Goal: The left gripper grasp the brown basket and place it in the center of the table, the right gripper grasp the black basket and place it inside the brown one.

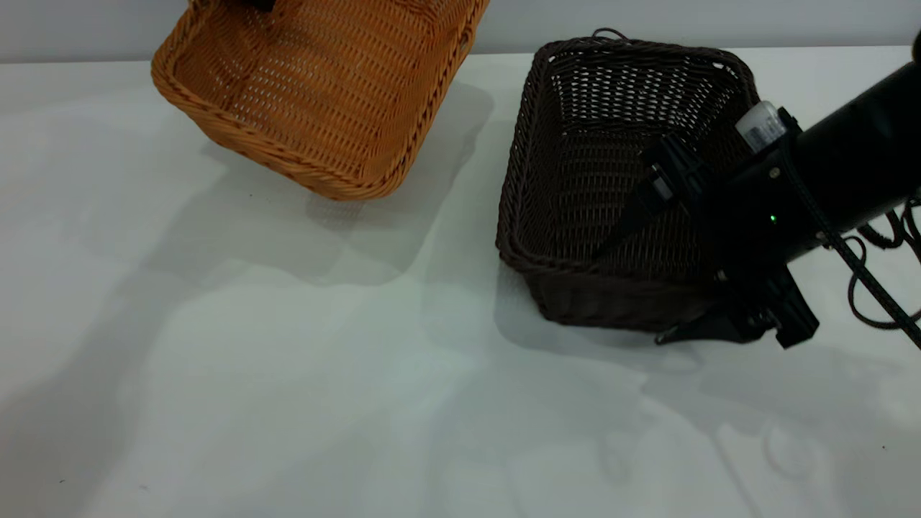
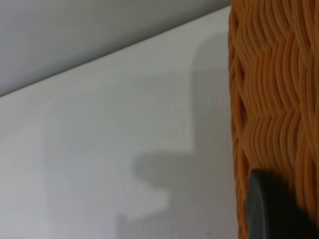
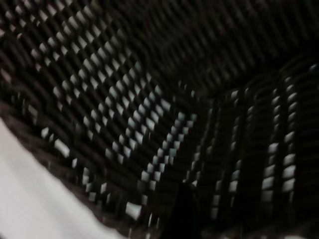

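My left gripper needs to set the brown basket down in the middle of the table, at the black basket's front corner [image 1: 496,260] away from my right gripper. The brown basket still hangs tilted above the table.
The brown basket [image 1: 316,93] hangs tilted above the table [image 1: 288,374] at the back left, casting a shadow below it. Only a dark bit of my left gripper [image 1: 252,3] shows at its far rim. In the left wrist view one dark finger [image 2: 274,209] presses on the basket's orange woven wall [image 2: 274,89]. The black basket [image 1: 611,180] sits at the right, slightly tipped. My right gripper [image 1: 633,291] straddles its near right wall, one long finger inside and one outside, still open around it. The right wrist view shows the dark weave [image 3: 149,99] from inside.
A black cable [image 1: 874,280] loops beside the right arm at the far right. The pale tabletop stretches wide in front of both baskets. A grey wall [image 1: 647,18] runs behind the table's back edge.
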